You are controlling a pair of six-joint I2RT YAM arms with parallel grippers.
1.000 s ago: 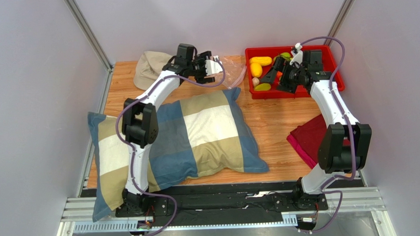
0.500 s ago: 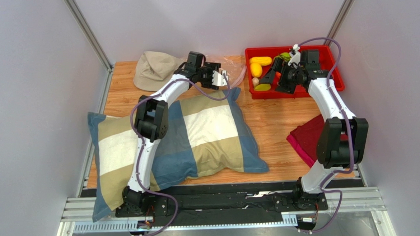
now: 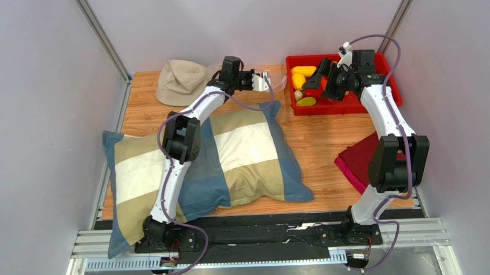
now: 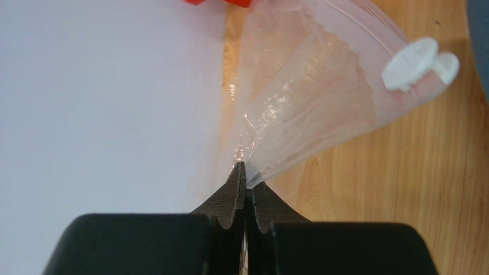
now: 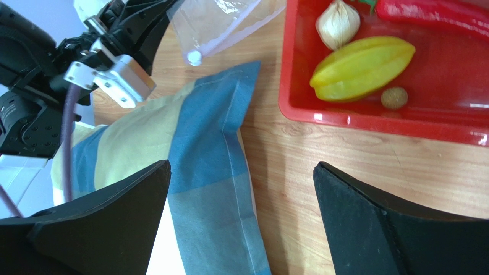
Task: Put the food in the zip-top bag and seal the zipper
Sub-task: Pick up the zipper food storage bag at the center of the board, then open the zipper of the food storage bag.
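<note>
I should lift the bag for my right gripper to take the zipper edge point(image 4: 376, 30), because my left gripper has the bag by its film, far from the zipper.
The clear zip-top bag point(image 4: 310, 109) lies on the wood by the back wall, between the hat and the red bin. My left gripper point(image 4: 245, 172) is shut on a corner of its film. The pinkish zipper point(image 4: 367, 14) runs along the bag's edge, ending at a white slider point(image 4: 410, 63). From above, the left gripper point(image 3: 265, 82) sits over the bag point(image 3: 278, 80). The food lies in the bin: a yellow star fruit point(image 5: 361, 67), a garlic bulb point(image 5: 337, 23), a red pepper point(image 5: 442, 14) and a small brown ball point(image 5: 394, 98). My right gripper point(image 5: 242, 166) hangs open and empty over the bin's left edge.
The red bin point(image 3: 346, 104) stands at the back right. A beige hat point(image 3: 180, 80) lies at the back left. A large checked pillow point(image 3: 229, 157) covers the left and middle of the table. A dark red cloth point(image 3: 359, 160) lies at the right.
My left gripper has reached right to the bag and shut on its film. The right gripper has shifted a little toward the back left, still open.
</note>
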